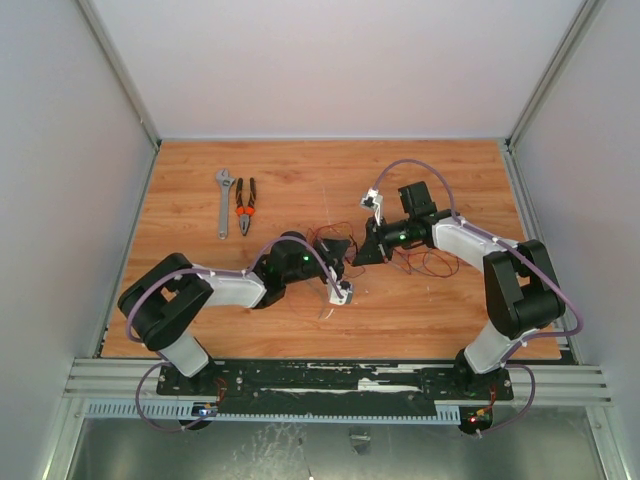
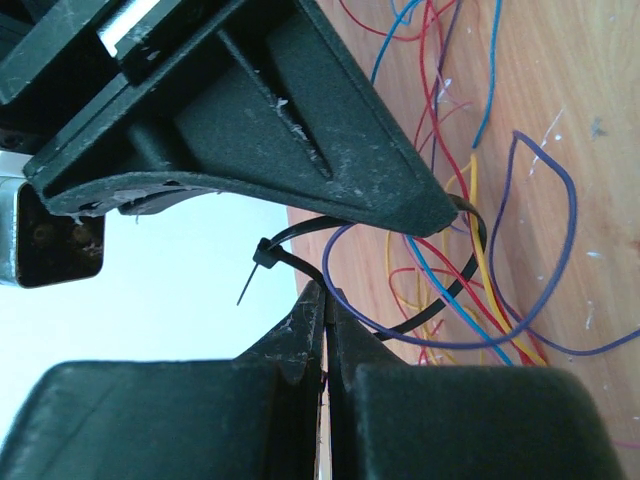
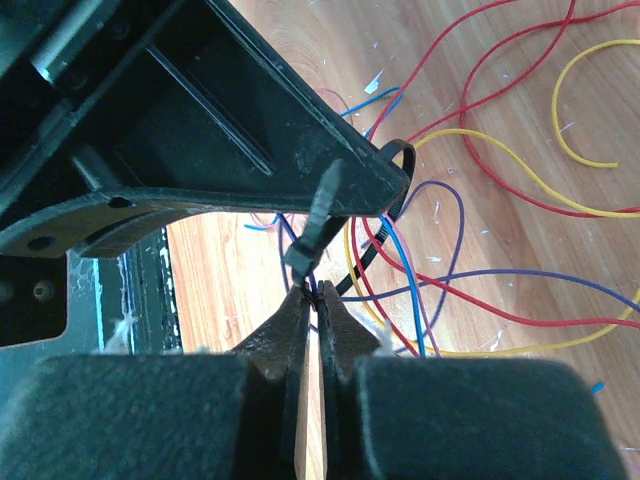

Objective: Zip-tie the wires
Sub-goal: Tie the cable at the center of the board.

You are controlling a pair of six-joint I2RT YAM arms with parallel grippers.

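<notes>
The robot's right gripper is pinching the purple wire just below the zip tie's head point(image 3: 299, 262), so it should open, back away and close on the zip tie's tail.
The wires point(image 1: 428, 262), thin red, purple, yellow and blue strands, lie tangled on the wooden table point(image 1: 300, 170) between the two arms. They also show in the left wrist view point(image 2: 478, 300) and the right wrist view point(image 3: 500, 150). The black zip tie point(image 2: 292, 236) is looped around several strands, its head and thin tail tip to the left. My left gripper point(image 2: 325, 292) is shut on its strap just below the head. My right gripper point(image 3: 318, 292) is shut on the zip tie point(image 3: 322, 205) right under its head. The two grippers meet tip to tip at the table's middle, left point(image 1: 336, 248) and right point(image 1: 366, 248).
A grey adjustable wrench point(image 1: 223, 203) and orange-handled pliers point(image 1: 245, 208) lie at the back left of the table. White walls enclose the table on three sides. Lavender cables run along both arms.
</notes>
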